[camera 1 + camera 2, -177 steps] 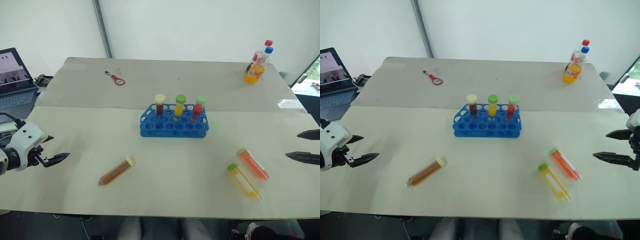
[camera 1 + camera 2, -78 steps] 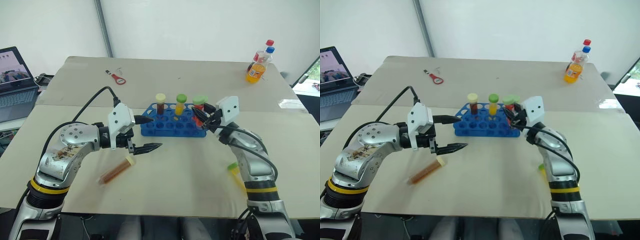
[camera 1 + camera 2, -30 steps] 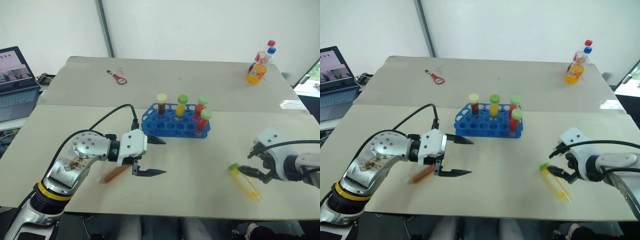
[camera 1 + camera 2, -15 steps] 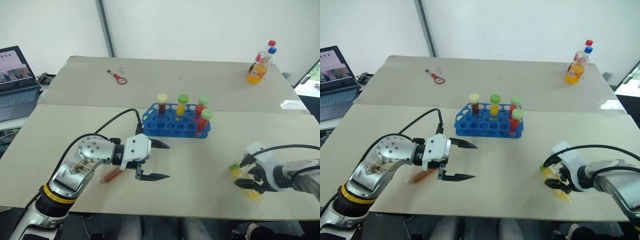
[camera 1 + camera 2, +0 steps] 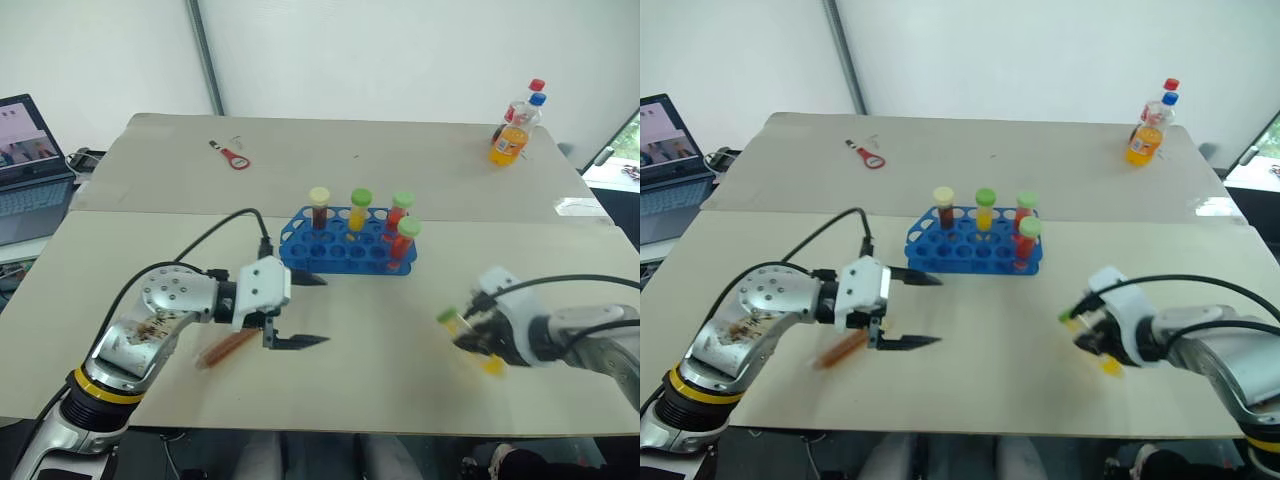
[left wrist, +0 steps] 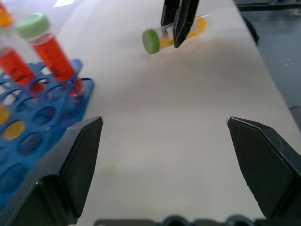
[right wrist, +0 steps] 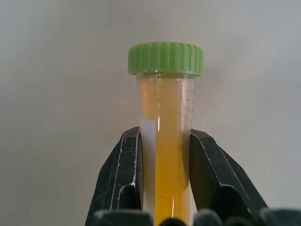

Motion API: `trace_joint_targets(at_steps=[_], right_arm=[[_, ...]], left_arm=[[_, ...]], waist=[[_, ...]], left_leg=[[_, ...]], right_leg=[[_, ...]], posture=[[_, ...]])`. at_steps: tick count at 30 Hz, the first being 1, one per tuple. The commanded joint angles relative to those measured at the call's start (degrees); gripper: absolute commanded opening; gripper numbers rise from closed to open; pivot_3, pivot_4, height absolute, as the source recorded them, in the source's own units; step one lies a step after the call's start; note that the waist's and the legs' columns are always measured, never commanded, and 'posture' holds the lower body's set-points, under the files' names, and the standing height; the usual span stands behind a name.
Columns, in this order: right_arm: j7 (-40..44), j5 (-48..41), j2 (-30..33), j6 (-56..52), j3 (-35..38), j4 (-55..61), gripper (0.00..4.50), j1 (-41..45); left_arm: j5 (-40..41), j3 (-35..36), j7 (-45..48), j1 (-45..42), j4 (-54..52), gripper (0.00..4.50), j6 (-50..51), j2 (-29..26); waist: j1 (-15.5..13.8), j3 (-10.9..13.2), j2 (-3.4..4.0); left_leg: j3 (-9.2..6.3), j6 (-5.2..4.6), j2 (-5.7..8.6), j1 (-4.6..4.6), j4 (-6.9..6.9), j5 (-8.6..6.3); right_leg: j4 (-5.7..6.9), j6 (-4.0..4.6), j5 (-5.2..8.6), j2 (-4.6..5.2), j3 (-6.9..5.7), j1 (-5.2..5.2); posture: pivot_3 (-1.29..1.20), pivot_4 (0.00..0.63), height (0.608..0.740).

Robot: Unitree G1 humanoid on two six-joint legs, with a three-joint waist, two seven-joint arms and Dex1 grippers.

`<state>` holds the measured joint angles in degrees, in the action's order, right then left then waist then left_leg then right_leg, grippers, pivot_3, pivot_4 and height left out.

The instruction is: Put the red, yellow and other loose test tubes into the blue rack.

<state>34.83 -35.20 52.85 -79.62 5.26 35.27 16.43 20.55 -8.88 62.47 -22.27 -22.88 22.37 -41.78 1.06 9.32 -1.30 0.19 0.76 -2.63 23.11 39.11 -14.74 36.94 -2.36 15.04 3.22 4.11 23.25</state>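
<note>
I need to use my right gripper to set the yellow tube down in the blue rack's front-row hole [image 5: 358,252] nearest the standing yellow tube.
The blue rack [image 5: 345,250] stands mid-table holding several capped tubes, among them a red tube with a green cap [image 5: 405,240] in its front right corner. My right gripper [image 5: 468,335] is shut on the yellow tube [image 7: 165,141], green cap [image 5: 447,317] pointing left, just above the table to the rack's right; the left wrist view also catches this tube [image 6: 174,33]. My left gripper [image 5: 322,311] hangs open and empty in front of the rack's left end. The brown tube [image 5: 228,347] lies on the table beside the left wrist.
An orange-drink bottle and a dark cola bottle [image 5: 512,132] stand at the far right corner. A small red tool [image 5: 235,157] lies at the far left, and a laptop [image 5: 25,150] sits beyond the table's left edge. Bare tabletop lies between the grippers.
The right gripper closed on the yellow tube, raised it off the table and carried it leftward. Before that, the red tube went into the rack. The left gripper has moved a little toward the front.
</note>
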Motion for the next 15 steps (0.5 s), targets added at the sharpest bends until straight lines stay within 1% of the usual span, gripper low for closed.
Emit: trace_joint_targets(at_steps=[1, 3, 5, 8, 12, 15], right_arm=[[-2.8, -1.9, -10.4, 9.5, 4.0, 2.9, 0.95, 3.9], [-4.8, 0.0, -17.3, 17.2, 2.8, 2.1, 0.95, 5.3], [-7.8, 1.6, -23.1, 22.2, 2.0, 0.7, 0.95, 6.7], [-11.6, 7.5, -31.3, 34.3, -2.0, -2.7, 0.95, 7.5], [-14.2, 16.0, -37.6, 49.3, -7.4, -9.2, 0.95, 5.7], [-15.7, 21.1, -40.6, 58.7, -9.8, -14.7, 0.95, 5.1]], left_arm=[[0.2, 3.5, -2.1, -0.3, 1.7, 4.5, -0.7, 0.0], [0.2, 4.7, -3.5, -0.7, 3.3, 4.5, -0.4, 0.4], [0.1, 5.7, -4.6, -0.9, 4.5, 4.5, -0.6, 0.7], [0.9, 7.3, -6.2, -1.2, 5.9, 4.5, 0.4, 1.4], [2.7, 8.4, -7.4, -1.9, 6.0, 4.5, 3.0, 2.4], [4.0, 8.5, -7.1, -2.2, 5.4, 4.5, 5.4, 2.1]], waist=[[-0.1, 0.0, -0.02], [-0.3, 0.0, 0.0], [-0.5, 0.0, 0.0], [-0.4, 0.0, -0.02], [-0.4, 0.0, -0.01], [-0.2, 0.0, -0.01]], left_leg=[[-0.05, 0.0, -0.04, 0.01, 0.01, 0.0], [-0.08, 0.0, -0.02, 0.05, 0.0, 0.0], [-0.14, 0.0, -0.01, 0.12, 0.01, 0.01], [-0.12, 0.02, 0.06, 0.17, 0.03, 0.01], [-0.12, 0.03, 0.06, 0.17, 0.02, 0.02], [-0.11, 0.06, 0.06, 0.16, 0.02, 0.04]], right_leg=[[-0.01, 0.0, 0.0, -0.06, -0.01, 0.0], [0.02, 0.0, 0.0, -0.05, 0.0, 0.03], [0.03, 0.0, 0.0, -0.05, -0.06, 0.03], [0.05, 0.0, 0.0, 0.07, -0.07, 0.06], [0.13, 0.0, 0.0, 0.07, -0.08, 0.1], [0.16, 0.01, -0.01, 0.06, -0.08, 0.12]], posture=[[0.0, 0.15, 0.74], [0.0, 0.15, 0.74], [0.0, 0.15, 0.74], [0.0, 0.15, 0.74], [0.0, 0.15, 0.74], [0.0, 0.15, 0.74]])
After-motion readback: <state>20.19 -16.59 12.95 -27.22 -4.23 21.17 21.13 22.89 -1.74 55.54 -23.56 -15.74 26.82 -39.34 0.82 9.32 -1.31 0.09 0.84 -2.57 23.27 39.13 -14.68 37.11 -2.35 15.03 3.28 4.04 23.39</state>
